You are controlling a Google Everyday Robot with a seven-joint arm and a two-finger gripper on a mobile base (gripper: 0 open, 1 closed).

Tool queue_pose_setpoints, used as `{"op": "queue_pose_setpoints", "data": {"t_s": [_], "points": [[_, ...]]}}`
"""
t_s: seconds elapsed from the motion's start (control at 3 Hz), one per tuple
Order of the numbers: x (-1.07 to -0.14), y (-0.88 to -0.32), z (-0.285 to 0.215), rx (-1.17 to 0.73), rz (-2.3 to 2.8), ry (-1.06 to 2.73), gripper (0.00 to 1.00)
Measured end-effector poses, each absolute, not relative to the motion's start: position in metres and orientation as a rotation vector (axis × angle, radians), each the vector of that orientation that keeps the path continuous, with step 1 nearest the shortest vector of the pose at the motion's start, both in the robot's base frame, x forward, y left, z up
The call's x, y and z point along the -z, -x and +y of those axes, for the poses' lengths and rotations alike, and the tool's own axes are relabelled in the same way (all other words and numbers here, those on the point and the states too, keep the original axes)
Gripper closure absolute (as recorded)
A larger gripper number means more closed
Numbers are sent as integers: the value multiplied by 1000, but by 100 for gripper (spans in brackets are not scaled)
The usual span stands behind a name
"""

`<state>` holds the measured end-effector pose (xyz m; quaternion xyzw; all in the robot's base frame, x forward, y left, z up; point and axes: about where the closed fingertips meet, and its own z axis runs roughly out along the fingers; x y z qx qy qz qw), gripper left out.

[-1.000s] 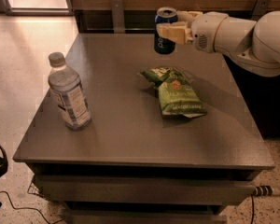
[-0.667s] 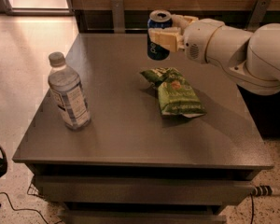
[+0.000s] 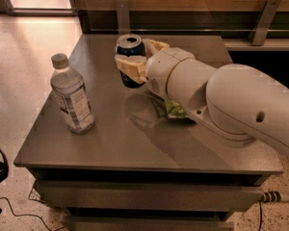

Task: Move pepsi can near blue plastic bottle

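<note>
The robot's gripper will release the pepsi can between the blue plastic bottle and the green chip bag [image 3: 126, 111].
The pepsi can [image 3: 130, 49], dark blue with a silver top, is held above the grey table [image 3: 111, 138] by my gripper [image 3: 135, 57], which is shut on it with cream fingers [image 3: 130, 67] around its sides. The can is upright, over the middle back of the table. The plastic bottle [image 3: 71, 96], clear with a grey-white cap and a blue-and-white label, stands upright at the table's left side, to the left of and nearer than the can. My white arm [image 3: 221, 100] reaches in from the right.
A green chip bag [image 3: 176, 110] lies on the table, mostly hidden under my arm. A wooden wall and a dark ledge [image 3: 260, 32] run behind the table. Light floor [image 3: 24, 81] lies to the left, with cables at the lower left.
My gripper has carried the can leftward and nearer, from the table's back right to over its middle, closer to the bottle. The arm now covers most of the chip bag.
</note>
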<state>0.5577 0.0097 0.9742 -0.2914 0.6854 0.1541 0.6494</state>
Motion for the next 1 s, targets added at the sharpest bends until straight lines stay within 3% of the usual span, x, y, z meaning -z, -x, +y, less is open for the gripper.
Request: {"op": "queue_pose_setpoints", "data": {"t_s": [1.0], "points": [[-961,-533,-19,-365,1589,690,100]]}}
